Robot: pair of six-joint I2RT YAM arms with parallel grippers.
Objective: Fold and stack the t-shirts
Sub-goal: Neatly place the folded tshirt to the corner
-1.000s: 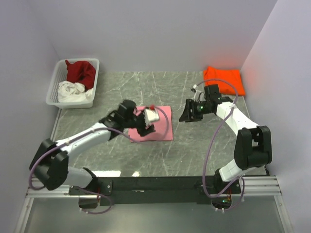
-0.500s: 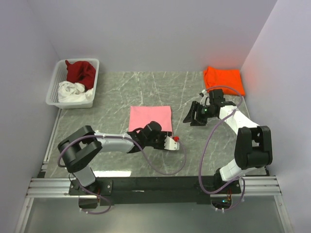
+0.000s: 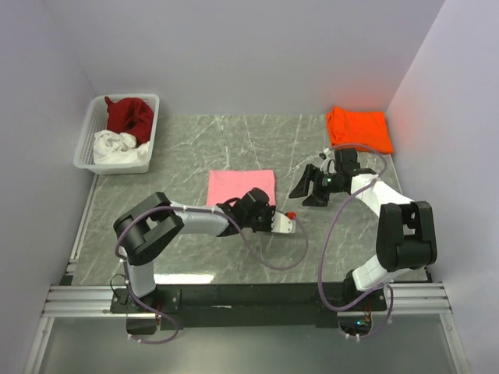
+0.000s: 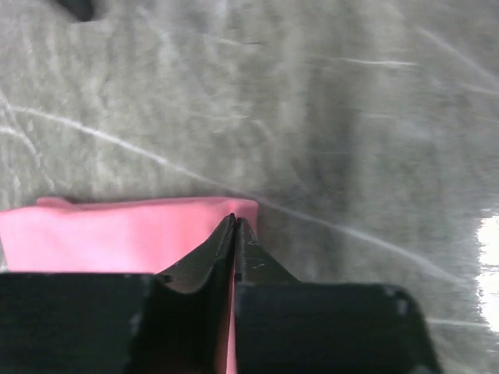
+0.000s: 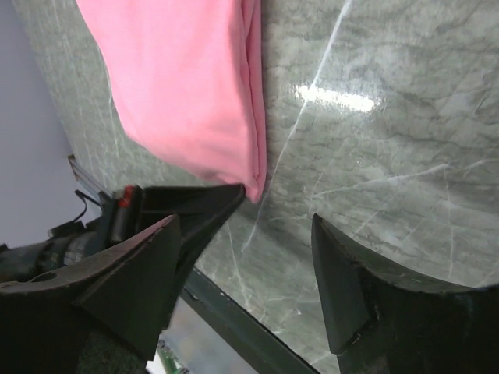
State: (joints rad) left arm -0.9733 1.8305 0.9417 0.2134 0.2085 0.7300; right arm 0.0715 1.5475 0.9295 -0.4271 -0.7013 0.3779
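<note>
I will close my right gripper on the middle of the pink t-shirt's side edge (image 3: 274, 186) (image 5: 255, 66). My left gripper holds the near corner of that same edge.
A light pink t-shirt (image 3: 241, 187) lies folded into a flat rectangle at the table's middle. My left gripper (image 3: 266, 206) is low at its near right corner. In the left wrist view the left gripper (image 4: 234, 220) is shut, its tips on the edge of the pink t-shirt (image 4: 117, 234), with a thin pink strip showing between the jaws. My right gripper (image 3: 306, 189) hovers open just right of the shirt with nothing in it. Through the right gripper (image 5: 245, 226) I see the pink t-shirt (image 5: 187, 86) and the left gripper (image 5: 234, 191). An orange t-shirt (image 3: 359, 128) lies folded at the back right.
A white lattice basket (image 3: 87, 144) stands at the back left, holding a crumpled dark red t-shirt (image 3: 130, 115) and a white t-shirt (image 3: 118, 146). Walls close in on the left, back and right. Purple cables loop from both arms over the near table.
My left arm swung off the pink shirt's top to its near right corner, dropped low and shut its jaws there. The right gripper opened wider and shifted slightly.
</note>
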